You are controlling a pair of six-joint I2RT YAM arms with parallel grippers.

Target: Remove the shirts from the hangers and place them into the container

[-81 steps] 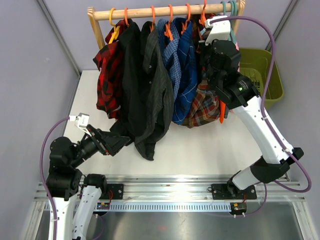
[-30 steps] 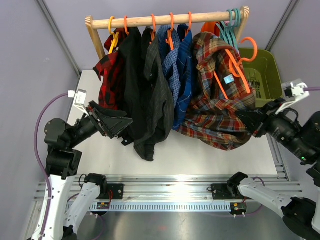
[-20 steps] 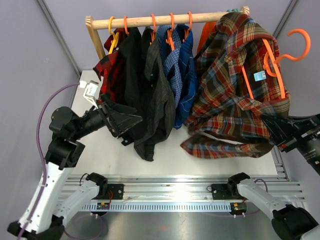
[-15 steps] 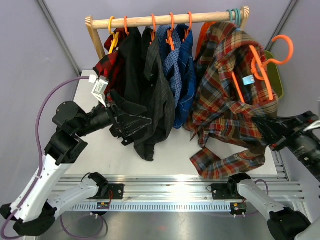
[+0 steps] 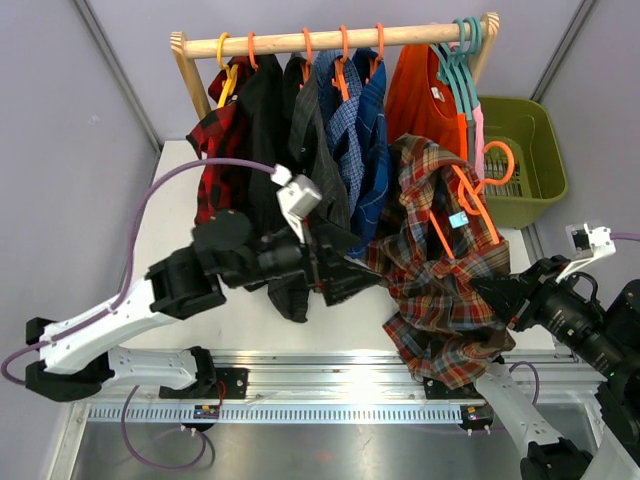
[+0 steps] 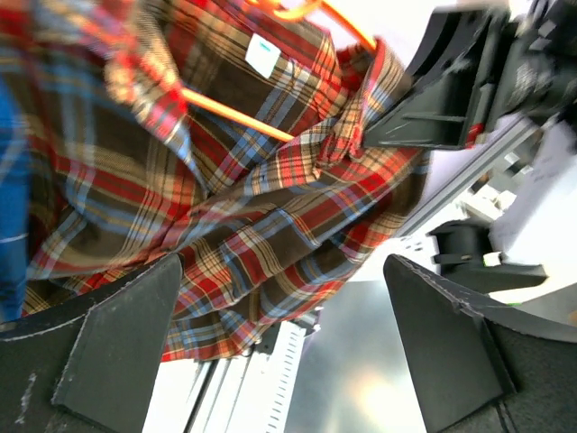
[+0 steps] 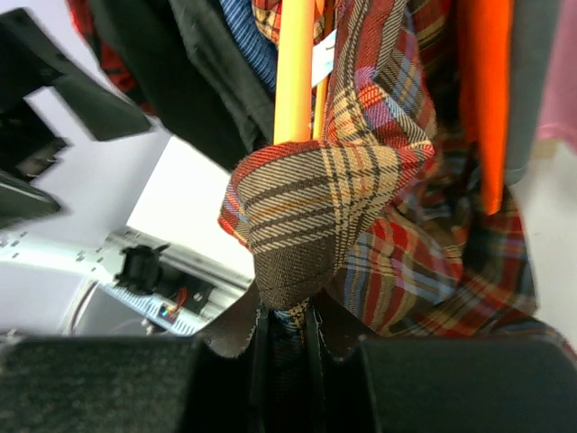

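Observation:
My left gripper is to move in next and take hold of the base of the hook (image 5: pixel 482 185) on the orange hanger of the plaid shirt.
The brown-red-teal plaid shirt (image 5: pixel 440 290) hangs off the rail on its orange hanger (image 5: pixel 470 190), over the table's front right. My right gripper (image 5: pixel 497 295) is shut on a fold of its cloth (image 7: pixel 315 207), fingertips (image 7: pixel 287 325) pinching it beside the hanger's arm (image 7: pixel 293 72). My left gripper (image 5: pixel 365 270) is open just left of the shirt; in its wrist view the wide-apart fingers (image 6: pixel 117 343) frame the plaid hem (image 6: pixel 225 180) without touching it. The olive-green container (image 5: pixel 525 160) stands at the back right.
The wooden rail (image 5: pixel 300 42) still carries red-black plaid (image 5: pixel 215 160), black (image 5: pixel 262 130), grey (image 5: pixel 315 150), blue check (image 5: pixel 340 110), dark blue (image 5: pixel 375 120), orange (image 5: pixel 425 95) and pink (image 5: pixel 477 125) shirts. Teal hangers (image 5: pixel 462 40) hang at its right end.
The right gripper has brought the plaid shirt and hanger down and toward the table's front. The left arm has reached right, up to the shirt's left edge.

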